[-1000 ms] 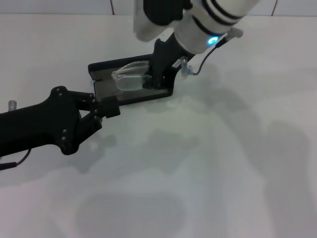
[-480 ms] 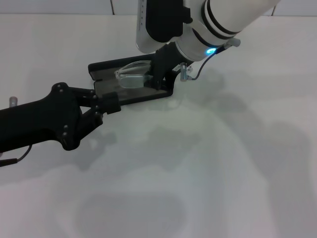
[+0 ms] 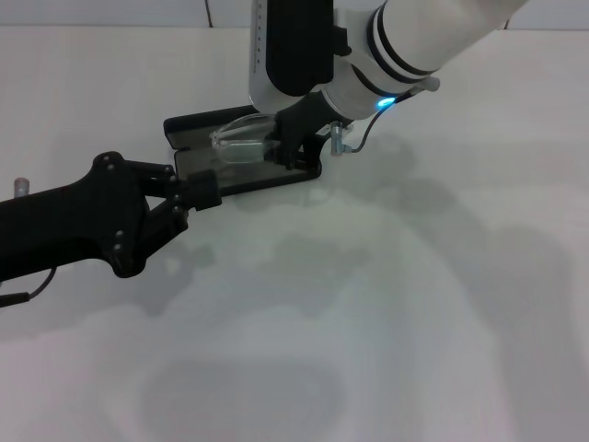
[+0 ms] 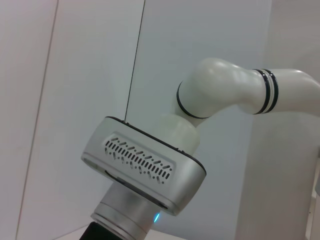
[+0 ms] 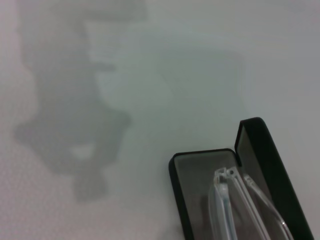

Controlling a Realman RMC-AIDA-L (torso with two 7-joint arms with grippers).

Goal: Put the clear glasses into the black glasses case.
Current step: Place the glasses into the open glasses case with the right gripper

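Observation:
My right gripper should release the clear glasses so that I leave them on the grey lining of the tray [image 3: 239, 166], in front of the open lid.
The black glasses case [image 3: 276, 177] lies open on the white table at the back left, its lid [image 3: 189, 124] standing up behind the tray. The clear glasses [image 3: 239, 141] sit tilted over the tray's grey lining. My right gripper [image 3: 281, 147] reaches down from behind and is shut on their right end. In the right wrist view the glasses [image 5: 225, 200] point along the open case [image 5: 175, 185]. My left gripper [image 3: 204, 191] comes in from the left, hovering above the case's front left corner. The left wrist view shows only the right arm and a wall.
The white table [image 3: 386, 304] spreads wide to the front and right of the case. A small metal fitting and cable [image 3: 339, 138] hang from the right wrist just right of the case. A tiled wall edge runs along the back.
The right gripper has shifted slightly left and tilted, carrying the glasses lower over the tray. The left gripper has edged up a little along the case's edge. The case itself has stayed put.

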